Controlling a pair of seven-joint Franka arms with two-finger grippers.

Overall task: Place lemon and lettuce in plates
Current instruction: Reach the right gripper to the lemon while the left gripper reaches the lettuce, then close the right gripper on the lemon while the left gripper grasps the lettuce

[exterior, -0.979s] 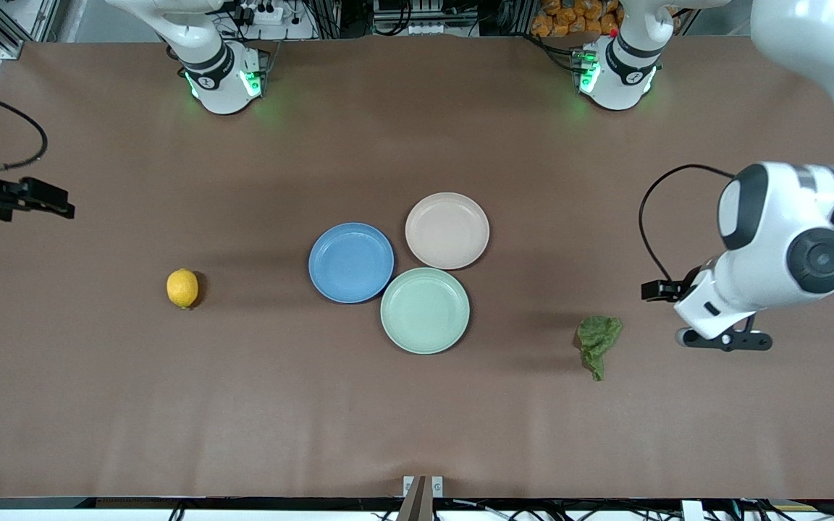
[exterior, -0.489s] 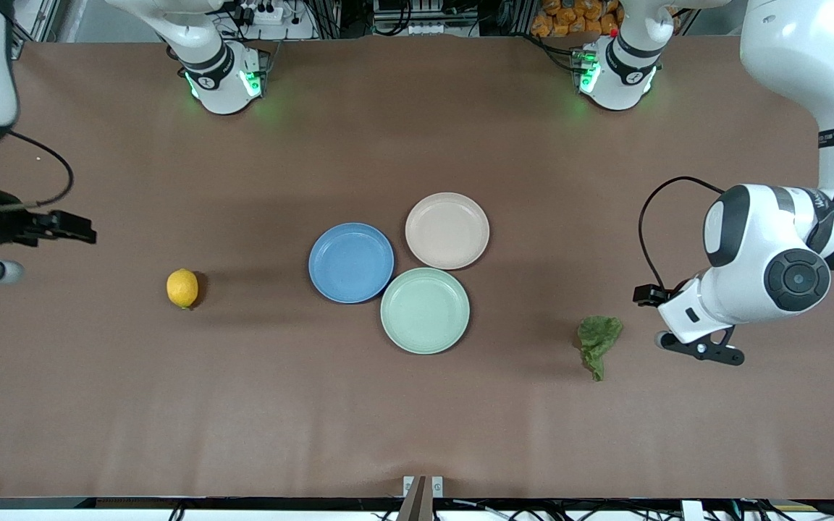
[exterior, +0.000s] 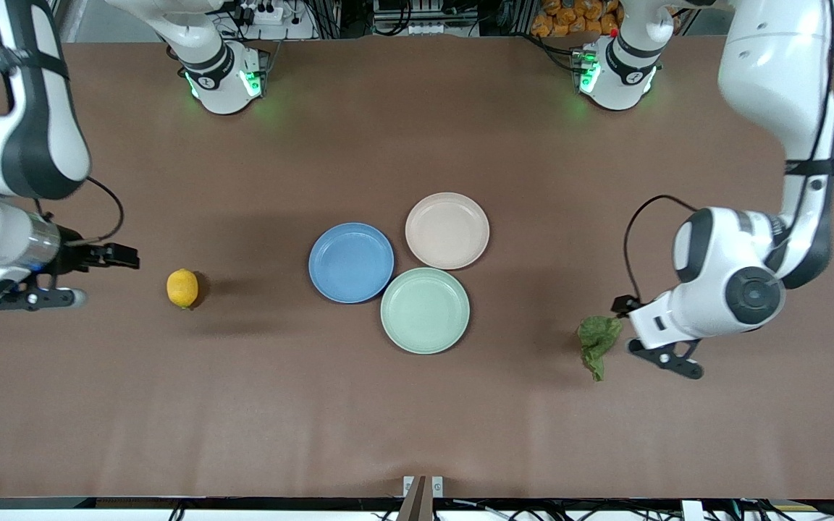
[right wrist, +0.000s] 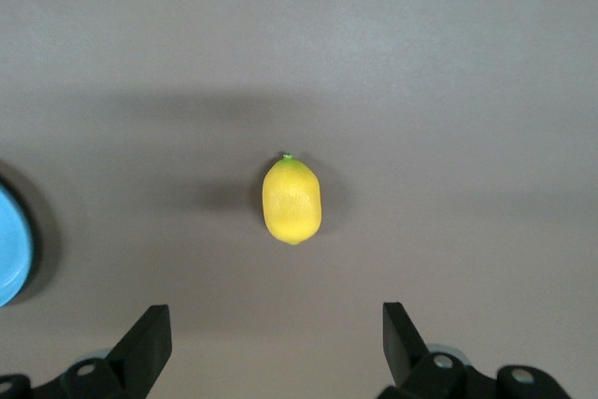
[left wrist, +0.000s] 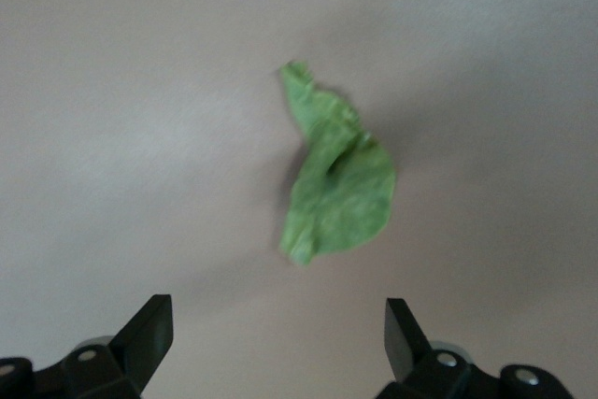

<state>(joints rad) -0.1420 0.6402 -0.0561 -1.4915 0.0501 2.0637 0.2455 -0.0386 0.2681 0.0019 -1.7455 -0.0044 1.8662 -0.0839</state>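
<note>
I should lower my right gripper to the lemon next and close it across the lemon's middle (exterior: 182, 288) (right wrist: 291, 201), leaving the green stem end free.
The lemon (exterior: 182, 288) lies on the brown table toward the right arm's end. It also shows in the right wrist view (right wrist: 292, 200). My right gripper (exterior: 35, 281) hovers beside it, open and empty (right wrist: 276, 343). The lettuce (exterior: 598, 340) lies toward the left arm's end and shows in the left wrist view (left wrist: 336, 184). My left gripper (exterior: 652, 339) hovers just beside it, open and empty (left wrist: 277, 343). The blue plate (exterior: 351, 262) and the pinkish-beige plate (exterior: 447, 230) sit empty at the table's middle.
A mint green plate (exterior: 425, 310) touches both other plates and lies nearer to the front camera. The blue plate's edge shows in the right wrist view (right wrist: 9, 245). Both arm bases stand along the table's top edge.
Both arms have swung inward and lower. The right gripper moved toward the lemon, the left gripper toward the lettuce. The lemon, lettuce and plates have not moved.
</note>
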